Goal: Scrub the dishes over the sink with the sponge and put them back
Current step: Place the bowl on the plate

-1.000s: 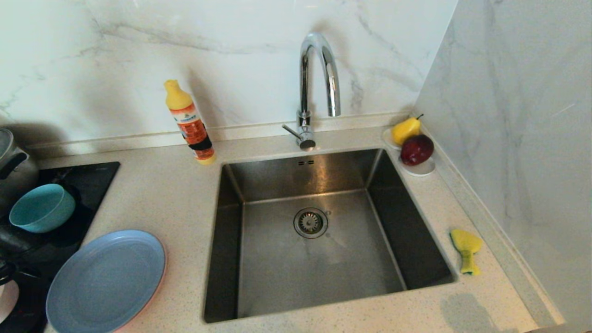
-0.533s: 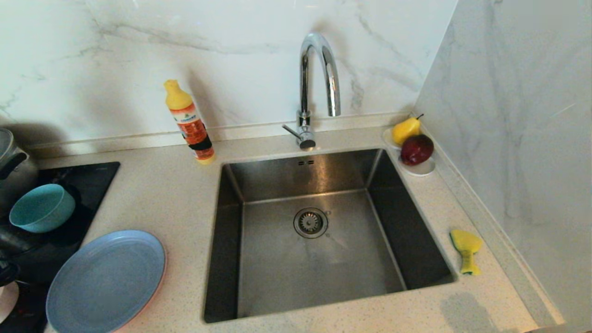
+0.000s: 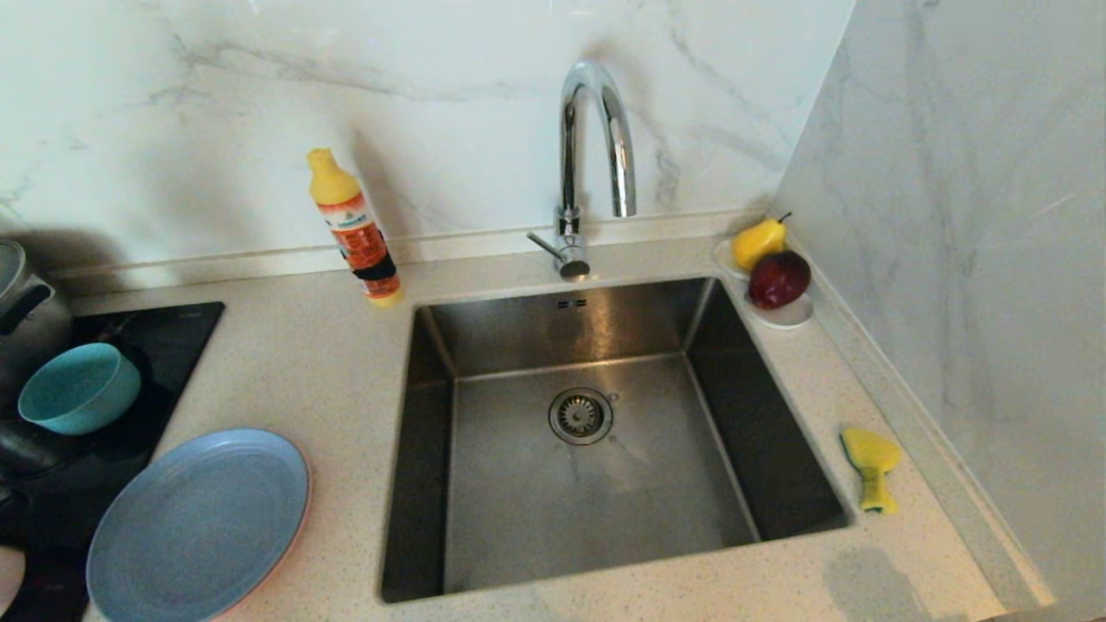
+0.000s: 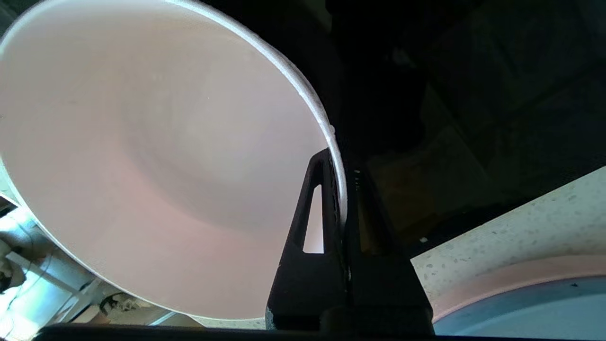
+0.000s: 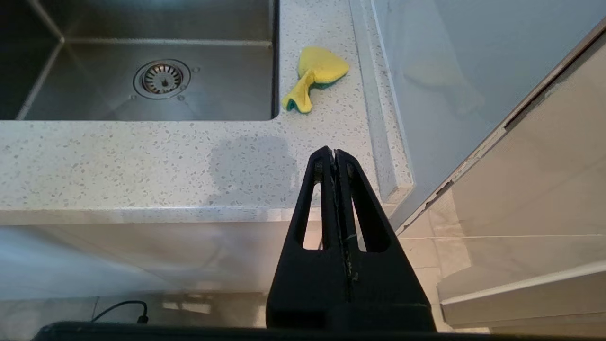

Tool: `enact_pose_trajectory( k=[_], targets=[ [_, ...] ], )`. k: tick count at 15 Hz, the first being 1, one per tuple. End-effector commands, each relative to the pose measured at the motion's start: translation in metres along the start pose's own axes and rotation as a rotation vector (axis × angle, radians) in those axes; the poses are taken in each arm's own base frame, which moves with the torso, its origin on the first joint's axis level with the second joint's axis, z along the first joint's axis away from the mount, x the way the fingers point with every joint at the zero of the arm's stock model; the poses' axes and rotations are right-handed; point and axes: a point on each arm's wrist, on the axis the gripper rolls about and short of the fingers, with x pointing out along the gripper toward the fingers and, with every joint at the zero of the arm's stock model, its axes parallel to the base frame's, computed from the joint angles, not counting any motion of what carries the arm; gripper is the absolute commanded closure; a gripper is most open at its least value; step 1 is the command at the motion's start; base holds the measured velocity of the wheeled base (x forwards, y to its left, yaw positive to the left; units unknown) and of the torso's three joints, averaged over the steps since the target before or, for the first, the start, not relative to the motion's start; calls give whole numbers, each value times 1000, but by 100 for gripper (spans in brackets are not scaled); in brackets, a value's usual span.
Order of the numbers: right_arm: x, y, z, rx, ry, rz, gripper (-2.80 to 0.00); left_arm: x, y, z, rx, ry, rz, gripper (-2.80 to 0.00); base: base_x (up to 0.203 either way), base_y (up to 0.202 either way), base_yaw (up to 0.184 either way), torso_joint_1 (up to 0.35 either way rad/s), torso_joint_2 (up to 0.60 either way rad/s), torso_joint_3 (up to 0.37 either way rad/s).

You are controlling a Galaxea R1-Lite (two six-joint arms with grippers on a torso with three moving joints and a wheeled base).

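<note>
The robot's left gripper needs to set the pale pink bowl down on the grey-blue plate's half (image 3: 160, 527) nearest the black cooktop.
My left gripper (image 4: 342, 163) is shut on the rim of the pale pink bowl (image 4: 156, 156), one finger (image 4: 315, 189) inside and the other outside. Only a sliver of that bowl (image 3: 7, 587) shows at the head view's bottom-left corner. The grey-blue plate (image 3: 199, 523) lies on the salmon-pink plate (image 3: 305, 505), left of the sink (image 3: 518, 518). The teal bowl (image 3: 78, 387) sits on the black cooktop (image 3: 177, 333). The yellow sponge (image 3: 871, 466) lies on the counter right of the sink. My right gripper (image 5: 335, 154) hangs shut and empty above the counter's front edge.
A steel pot (image 3: 22, 302) stands at the far left. An orange detergent bottle (image 3: 354, 226) and a chrome tap (image 3: 592, 155) stand behind the sink. A white saucer (image 3: 782, 318) with fruit sits in the back right corner, by the marble wall.
At the head view's bottom-left corner the pale pink bowl shows less than before and the dark gripper parts above it have shifted. Nothing else has moved.
</note>
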Motion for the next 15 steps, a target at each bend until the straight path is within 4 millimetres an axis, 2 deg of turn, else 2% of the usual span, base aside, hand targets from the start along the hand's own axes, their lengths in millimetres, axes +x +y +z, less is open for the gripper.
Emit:
enact_pose_trajectory(
  k=[1, 4, 7, 10, 13, 15],
  targets=[
    [0, 0, 0, 1, 0, 1, 0, -6, -1, 0, -5, -13, -3, 0, 0, 0, 0, 0, 0, 0],
    [0, 0, 0, -1, 0, 1, 0, -31, -4, -4, 2, -61, -13, 0, 0, 0, 0, 0, 0, 0],
    [0, 0, 0, 1, 0, 2, 0, -75, -10, -17, 28, -117, -79, 0, 0, 0, 0, 0, 0, 0],
    [0, 0, 0, -1, 0, 1, 0, -116, -25, -40, 108, -153, -141, 0, 0, 0, 0, 0, 0, 0],
    [0, 0, 0, -1, 0, 1, 0, -137, -50, -68, 224, -122, -201, 0, 0, 0, 0, 0, 0, 0],
    [0, 0, 0, -1, 0, 1, 0, -140, -70, -86, 300, -81, -224, 0, 0, 0, 0, 0, 0, 0]
  ],
)
